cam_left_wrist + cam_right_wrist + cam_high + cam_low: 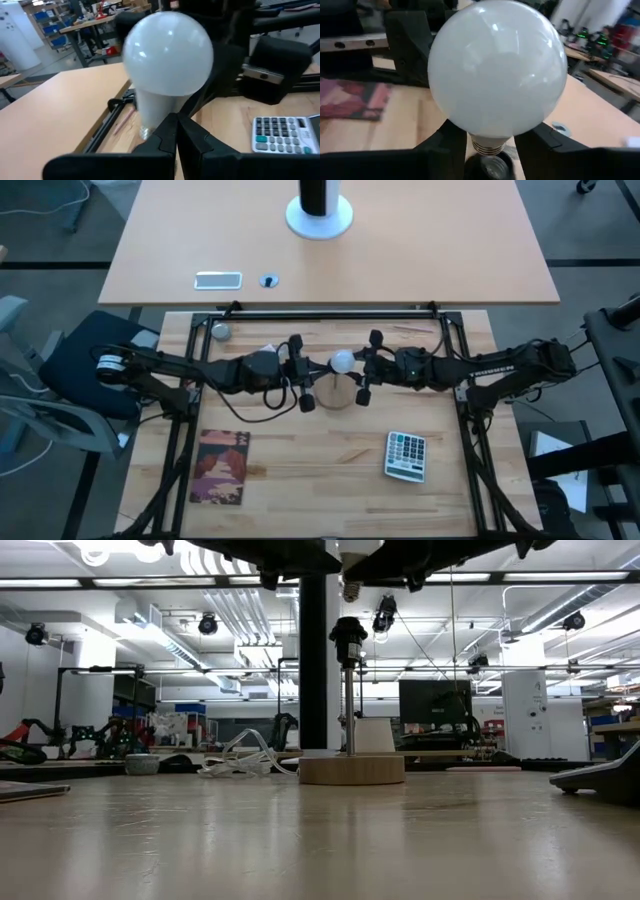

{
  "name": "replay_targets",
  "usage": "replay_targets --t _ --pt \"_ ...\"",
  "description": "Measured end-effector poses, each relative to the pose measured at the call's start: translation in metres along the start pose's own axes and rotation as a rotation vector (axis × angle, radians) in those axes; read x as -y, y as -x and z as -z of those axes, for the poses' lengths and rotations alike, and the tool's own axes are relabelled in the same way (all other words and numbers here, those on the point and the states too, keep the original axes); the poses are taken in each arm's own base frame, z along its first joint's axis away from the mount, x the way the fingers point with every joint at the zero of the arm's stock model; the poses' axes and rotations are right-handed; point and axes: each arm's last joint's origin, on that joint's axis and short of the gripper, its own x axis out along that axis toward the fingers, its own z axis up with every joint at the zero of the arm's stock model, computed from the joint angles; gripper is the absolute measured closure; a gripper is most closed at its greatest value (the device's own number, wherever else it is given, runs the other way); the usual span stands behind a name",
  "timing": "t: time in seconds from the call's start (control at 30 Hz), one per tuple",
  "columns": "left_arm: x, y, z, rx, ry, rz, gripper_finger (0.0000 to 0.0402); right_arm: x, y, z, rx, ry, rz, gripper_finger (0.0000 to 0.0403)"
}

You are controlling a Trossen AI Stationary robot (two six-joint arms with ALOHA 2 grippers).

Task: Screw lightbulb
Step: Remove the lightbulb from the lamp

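Note:
My right gripper should release the lightbulb on the table [379, 385] next to the wooden foot, on the side toward the calculator.
The frosted white lightbulb [343, 361] hangs base down over the lamp stand's black socket [348, 635]. Its silvery screw base [350, 588] is just above the socket and clear of it. The stand rises from a round wooden foot [352, 770] on the table. My right gripper [492, 150] reaches in from the right and is shut on the bulb. My left gripper [176, 131] comes from the left, shut, with its tips close in front of the bulb's neck [150, 112]. My right gripper pinches the bulb's narrow neck [492, 134], just above the screw base, between its two fingers. The fingers come level from the table's right side. The bulb stands upright, globe up, lifted clear above the socket. My left gripper: I cannot tell whether its shut tips touch the bulb.
A calculator [406, 455] lies at the near right and a red booklet [222, 467] at the near left. A small grey cup [220, 331] and a bundled white cord [245, 760] lie at the far left. Black frame rails run along both sides.

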Motion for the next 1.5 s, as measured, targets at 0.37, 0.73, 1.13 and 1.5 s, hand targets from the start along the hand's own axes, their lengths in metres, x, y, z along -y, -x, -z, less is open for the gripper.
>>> replay_targets --t 0.37,0.73,1.13,1.5 --pt "-0.001 0.001 -0.001 -0.003 -0.002 -0.025 0.0401 0.018 0.036 0.005 -0.234 -0.069 0.221 0.0278" --pt "-0.004 0.002 0.008 -0.114 -0.056 -0.141 0.0401 0.013 0.043 0.063 -0.653 -0.191 0.305 0.0279" --pt "-0.005 0.010 0.036 -0.397 -0.072 -0.284 0.0401 -0.014 0.032 0.134 -0.975 -0.260 0.213 0.0279" --pt "-0.006 0.021 0.057 -0.595 -0.059 -0.317 0.0401 -0.027 0.017 0.165 -1.110 -0.206 0.211 0.0278"
